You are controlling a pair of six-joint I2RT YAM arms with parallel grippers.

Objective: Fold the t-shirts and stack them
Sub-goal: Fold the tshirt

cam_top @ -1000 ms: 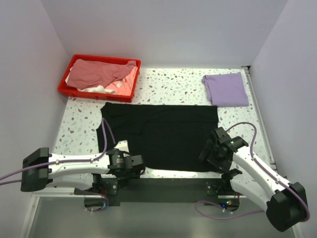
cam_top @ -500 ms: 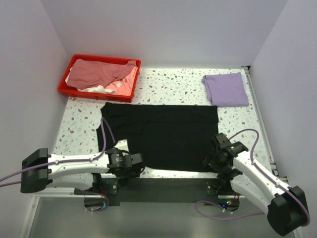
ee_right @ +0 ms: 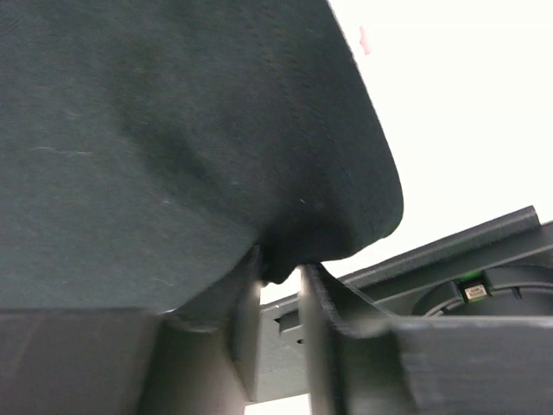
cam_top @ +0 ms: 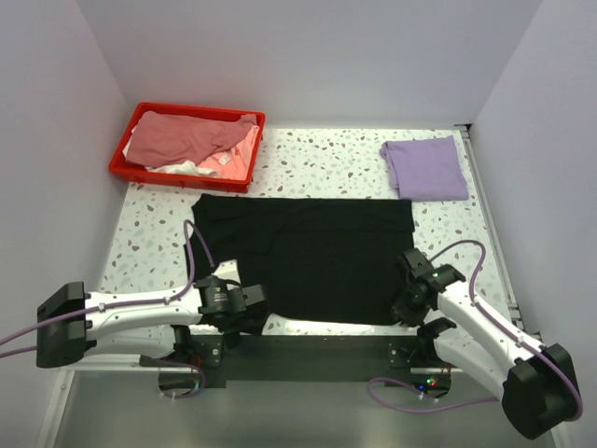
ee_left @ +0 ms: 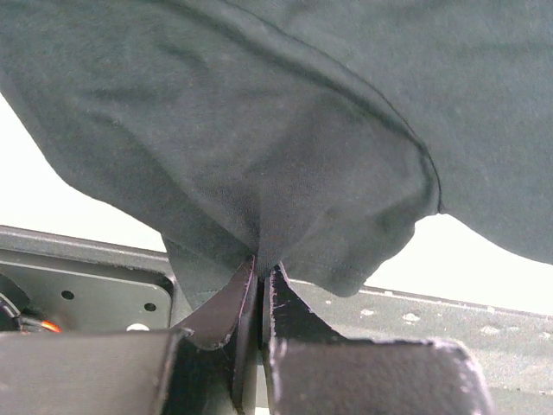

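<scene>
My left gripper needs to let go of the sleeve of the black t-shirt on the shirt's back part (cam_top: 248, 228), just in front of the red bin.
A plain black t-shirt (cam_top: 308, 257) lies spread flat across the middle of the table. My left gripper (cam_top: 250, 313) is at its near left corner. In the left wrist view that gripper (ee_left: 262, 268) is shut on the black t-shirt (ee_left: 259, 130), whose sleeve is bunched between the tips. My right gripper (cam_top: 403, 308) is at the near right corner. In the right wrist view its jaws (ee_right: 281, 268) stand narrowly apart around a fold of the black cloth (ee_right: 173, 130), and light shows in the gap. A folded light purple t-shirt (cam_top: 424, 168) rests at the back right.
A red plastic bin (cam_top: 177, 177) at the back left holds a dusty pink t-shirt (cam_top: 182, 135) crumpled over a white one (cam_top: 173, 168). The dark mounting rail (cam_top: 308, 359) runs along the table's near edge between the arm bases.
My right gripper has dropped to the shirt's near right corner and its jaws have narrowed around the cloth. The left gripper keeps its hold and has barely shifted.
</scene>
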